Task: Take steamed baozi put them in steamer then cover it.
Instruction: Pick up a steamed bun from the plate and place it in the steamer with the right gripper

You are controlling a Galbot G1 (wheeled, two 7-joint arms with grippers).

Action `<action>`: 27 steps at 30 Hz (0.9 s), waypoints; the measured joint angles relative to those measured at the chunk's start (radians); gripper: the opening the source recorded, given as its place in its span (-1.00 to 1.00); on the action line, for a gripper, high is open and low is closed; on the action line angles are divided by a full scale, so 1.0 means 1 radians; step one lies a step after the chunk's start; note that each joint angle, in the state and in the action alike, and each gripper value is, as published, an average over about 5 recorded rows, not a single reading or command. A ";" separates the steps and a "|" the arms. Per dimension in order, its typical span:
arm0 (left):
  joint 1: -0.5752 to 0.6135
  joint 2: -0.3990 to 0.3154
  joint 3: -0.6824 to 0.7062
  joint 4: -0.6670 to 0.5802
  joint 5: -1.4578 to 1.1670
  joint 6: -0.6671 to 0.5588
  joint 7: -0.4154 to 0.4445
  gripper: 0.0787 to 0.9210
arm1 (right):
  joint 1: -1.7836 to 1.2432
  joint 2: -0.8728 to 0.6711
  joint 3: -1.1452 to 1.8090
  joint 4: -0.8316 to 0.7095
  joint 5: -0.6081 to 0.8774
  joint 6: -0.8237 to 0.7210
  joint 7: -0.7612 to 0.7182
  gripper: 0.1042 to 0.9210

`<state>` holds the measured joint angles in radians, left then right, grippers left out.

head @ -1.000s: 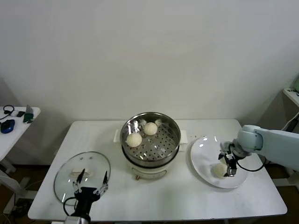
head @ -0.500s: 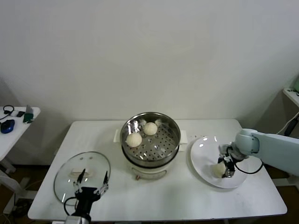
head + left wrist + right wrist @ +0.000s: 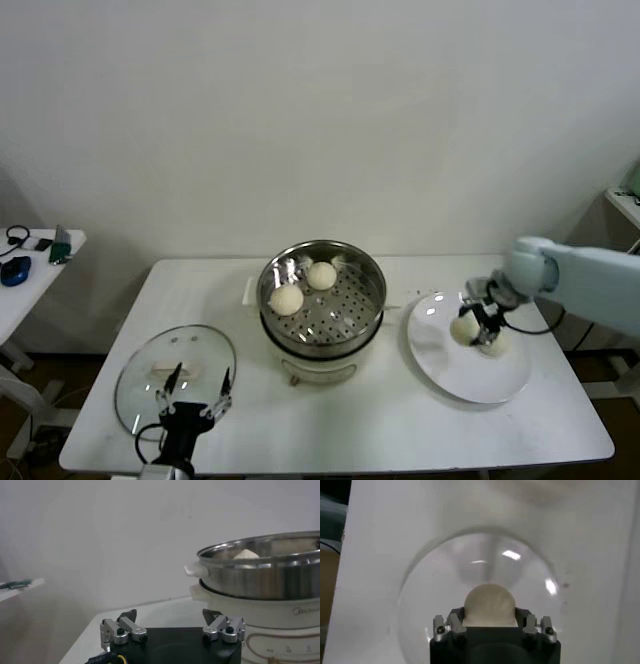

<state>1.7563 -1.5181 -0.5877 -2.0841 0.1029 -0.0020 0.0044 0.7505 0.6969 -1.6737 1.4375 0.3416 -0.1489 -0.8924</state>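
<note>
My right gripper needs to release the baozi it holds on the steamer's bare bottom near the front rim [image 3: 322, 322], in front of both other baozi. The held baozi is still high above the white plate.
The steamer [image 3: 322, 262] stands mid-table on its cream pot base, with two baozi inside: one [image 3: 287, 298] and another [image 3: 321, 275]. My right gripper [image 3: 472, 322] is shut on a third baozi [image 3: 462, 328] and holds it high above the white plate [image 3: 450, 375]. A fourth baozi [image 3: 493, 346] lies on the plate below. In the right wrist view the held baozi [image 3: 489, 604] sits between the fingers [image 3: 456, 620], with the plate [image 3: 435, 575] below. The glass cover [image 3: 150, 360] lies flat at the table's left. My left gripper [image 3: 190, 398] is open and idle at the cover's near edge.
In the left wrist view the steamer [image 3: 260, 570] rises close on one side, a baozi top [image 3: 246, 554] showing over its rim. A side table [image 3: 30, 260] with small items stands far left. A white wall is behind the table.
My right gripper has risen from the plate's front with a baozi in it and moved back and slightly left. The fourth baozi on the plate is now uncovered. The left arm has not moved.
</note>
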 measured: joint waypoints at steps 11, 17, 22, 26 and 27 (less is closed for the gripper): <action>0.009 -0.001 -0.003 -0.014 0.003 0.001 -0.001 0.77 | 0.298 0.210 -0.044 0.189 0.001 0.224 -0.012 0.48; 0.012 -0.001 -0.002 -0.017 0.002 -0.002 -0.003 0.77 | 0.301 0.326 -0.041 0.246 -0.098 0.301 0.009 0.43; 0.015 -0.003 -0.002 -0.020 0.000 -0.005 -0.004 0.77 | 0.246 0.416 -0.036 0.236 -0.200 0.349 0.027 0.41; 0.020 -0.003 -0.007 -0.022 -0.005 -0.006 -0.005 0.77 | 0.192 0.479 -0.033 0.206 -0.274 0.377 0.042 0.41; 0.021 -0.003 -0.009 -0.022 -0.006 -0.007 -0.006 0.77 | 0.180 0.493 -0.033 0.198 -0.290 0.383 0.046 0.41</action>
<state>1.7772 -1.5210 -0.5965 -2.1058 0.0967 -0.0090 -0.0013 0.9301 1.1895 -1.7065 1.6354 0.0519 0.2342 -0.8466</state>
